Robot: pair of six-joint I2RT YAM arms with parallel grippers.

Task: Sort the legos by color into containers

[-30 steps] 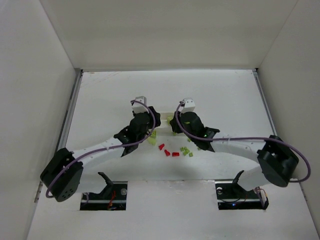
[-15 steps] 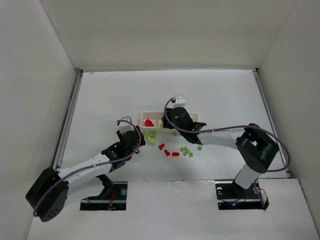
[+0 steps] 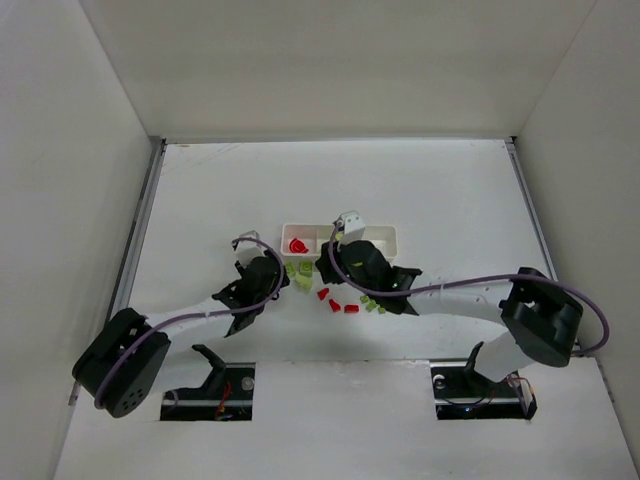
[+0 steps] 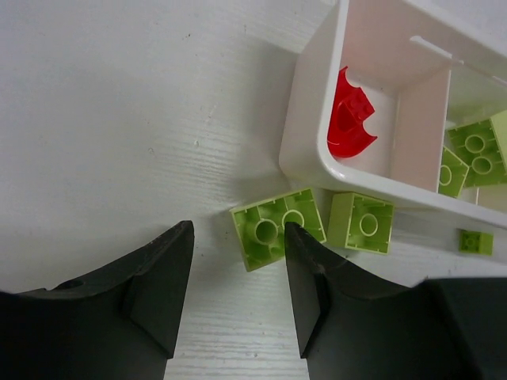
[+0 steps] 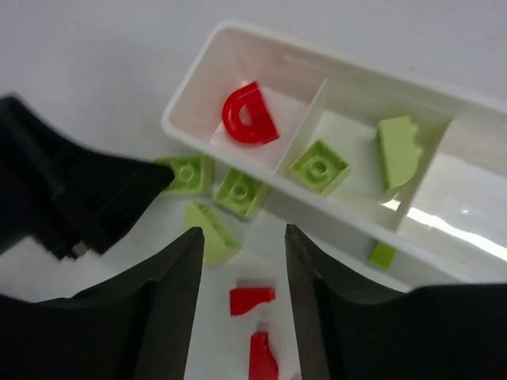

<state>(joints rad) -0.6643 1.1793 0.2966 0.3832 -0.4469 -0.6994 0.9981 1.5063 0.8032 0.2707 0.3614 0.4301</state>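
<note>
The upturned pale green brick is lying crooked and reaches past the finger of my left gripper, so next I back off and grab the brick by its loose end [image 4: 247, 234].
The white tray [image 3: 388, 236] has three compartments. A red lego [image 3: 297, 245] lies in the left one [image 5: 247, 115] [image 4: 348, 123]. A green brick [image 5: 318, 168] and a pale half-round piece [image 5: 398, 146] lie in the middle one. My left gripper [image 3: 281, 279] is open and empty on the table [image 4: 238, 237]; an upturned pale green brick [image 4: 277, 227] lies at its right fingertip. My right gripper [image 3: 326, 268] is open and empty [image 5: 243, 237] above two red legos [image 5: 252, 299] near the tray's front wall.
Loose pale green legos [image 5: 188, 172] [image 5: 242, 192] [image 5: 210, 233] lie against the tray's front. Red legos [image 3: 334, 305] and small green ones [image 3: 372, 303] are scattered nearer the arms. The left gripper's fingers [image 5: 79, 198] are close to the right gripper. White walls enclose the table.
Both grippers have left the tray. The left arm pulled back, then came in to the green bricks. The right gripper moved left and nearer, over the red legos.
</note>
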